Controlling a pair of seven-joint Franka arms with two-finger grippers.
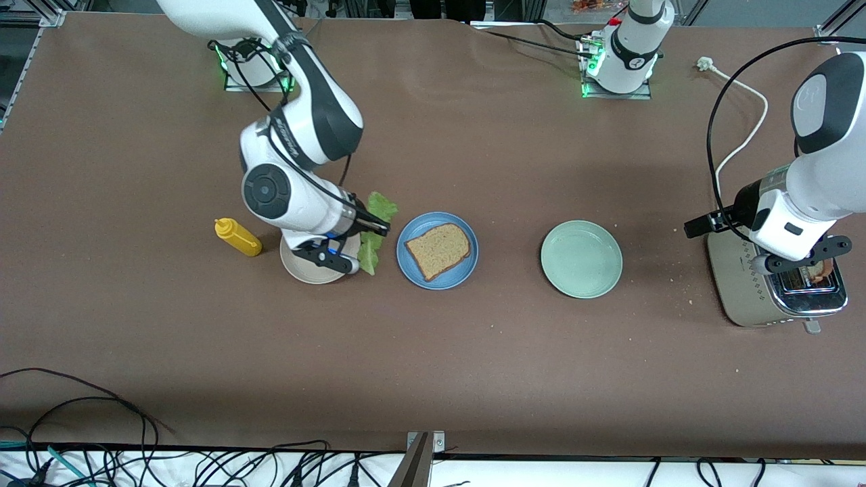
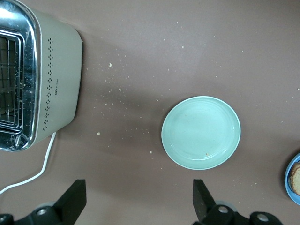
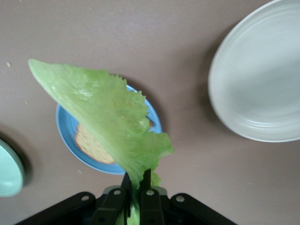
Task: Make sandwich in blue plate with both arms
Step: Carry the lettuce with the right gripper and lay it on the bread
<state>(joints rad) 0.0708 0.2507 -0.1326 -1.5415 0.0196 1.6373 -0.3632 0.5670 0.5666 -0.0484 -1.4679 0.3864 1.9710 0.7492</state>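
Observation:
Next, my right gripper moves the lettuce leaf over the bread's side nearer the beige plate [image 1: 427, 250] [image 3: 123, 128], on the blue plate. It will let go of the leaf there.
The blue plate [image 1: 467, 269] lies mid-table with one slice of brown bread [image 1: 438, 250] on it. My right gripper [image 1: 373, 227] is shut on a ruffled green lettuce leaf [image 1: 381, 206], which hangs over the gap between the beige plate [image 1: 301, 270] and the blue plate. The right wrist view shows the leaf [image 3: 103, 112] pinched in my right gripper [image 3: 137, 180], with the blue plate [image 3: 65, 129] and bread [image 3: 91, 143] below it. My left gripper [image 1: 802, 260] waits open over the toaster [image 1: 744, 291], empty [image 2: 139, 206].
A pale green plate [image 1: 581, 258] lies between the blue plate and the toaster. A yellow squeeze bottle [image 1: 237, 237] lies beside the beige plate toward the right arm's end. The toaster's white cord [image 1: 744, 135] runs toward the bases. Crumbs are scattered near the toaster [image 2: 61, 79].

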